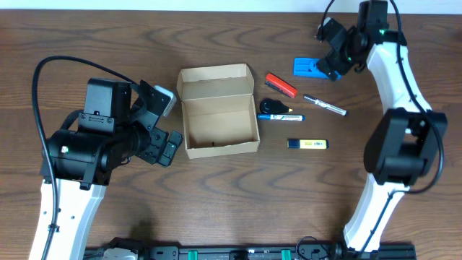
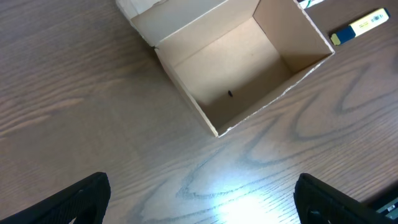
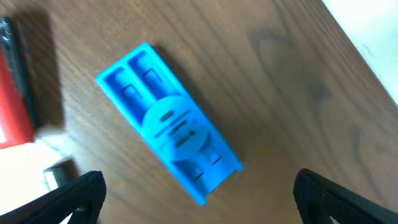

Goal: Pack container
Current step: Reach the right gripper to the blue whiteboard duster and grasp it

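Observation:
The blue plastic block has a round label. My right gripper needs to close on the long sides of the blue plastic block's middle (image 1: 316,68) (image 3: 176,128), at that label.
The container (image 1: 219,123) is an open tan cardboard box in the middle of the table, its flap lid folded back at the far side. In the left wrist view the container (image 2: 242,68) looks empty apart from a small dark speck. My left gripper (image 1: 164,124) stands open just left of it; in its own view the left gripper (image 2: 202,208) has only bare table between the fingers. My right gripper (image 1: 327,53) is open at the far right, just above a blue plastic block (image 1: 309,67). In the right wrist view that block (image 3: 168,121) lies ahead of the open right gripper (image 3: 202,199), untouched.
Right of the box lie a red-and-black item (image 1: 281,84), a black round object (image 1: 271,106), a blue pen (image 1: 281,116), a white-and-black marker (image 1: 325,105) and a yellow highlighter (image 1: 307,144). The highlighter (image 2: 359,28) and red item (image 3: 15,93) also show in the wrist views.

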